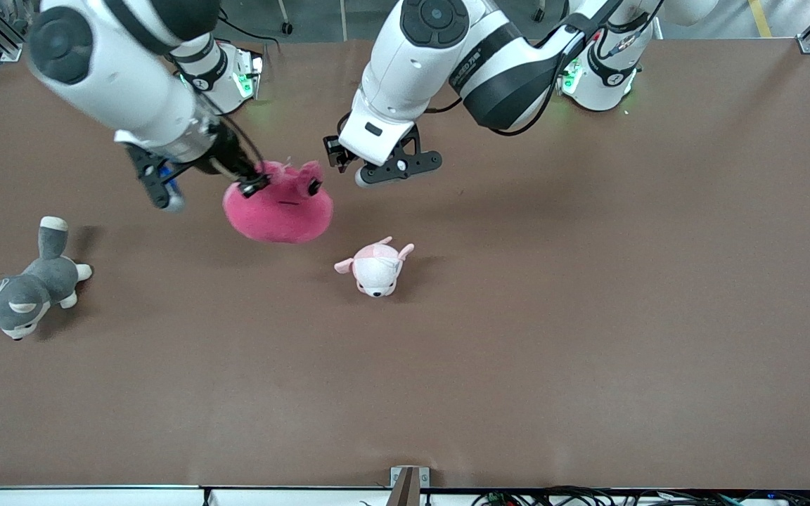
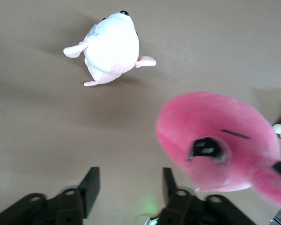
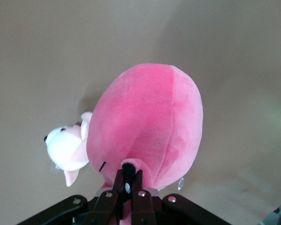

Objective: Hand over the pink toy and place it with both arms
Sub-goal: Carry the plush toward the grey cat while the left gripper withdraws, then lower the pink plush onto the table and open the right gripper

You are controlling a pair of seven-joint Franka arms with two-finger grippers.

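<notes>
The robot's right gripper should set the pink toy down on the table point(image 1: 204, 261) between the husky plush and the puppy plush.
The hot-pink round plush, the pink toy point(image 1: 280, 209), hangs in the air over the table's middle, toward the right arm's end. My right gripper point(image 1: 254, 184) is shut on one of its bulging black eyes, which shows pinched between the fingers in the right wrist view point(image 3: 129, 177), with the toy's body point(image 3: 150, 122) hanging below. My left gripper point(image 1: 335, 156) is open and empty, up in the air right beside the toy. In the left wrist view its fingers point(image 2: 90, 185) stand wide apart around the gripper's middle point(image 2: 129, 187), with the pink toy point(image 2: 220, 140) just to one side, untouched.
A small pale pink-and-white puppy plush point(image 1: 377, 267) lies on the table nearer the front camera than the pink toy; it also shows in both wrist views point(image 2: 110, 49) point(image 3: 63, 147). A grey-and-white husky plush point(image 1: 22, 288) lies at the right arm's end of the brown table point(image 1: 588, 316).
</notes>
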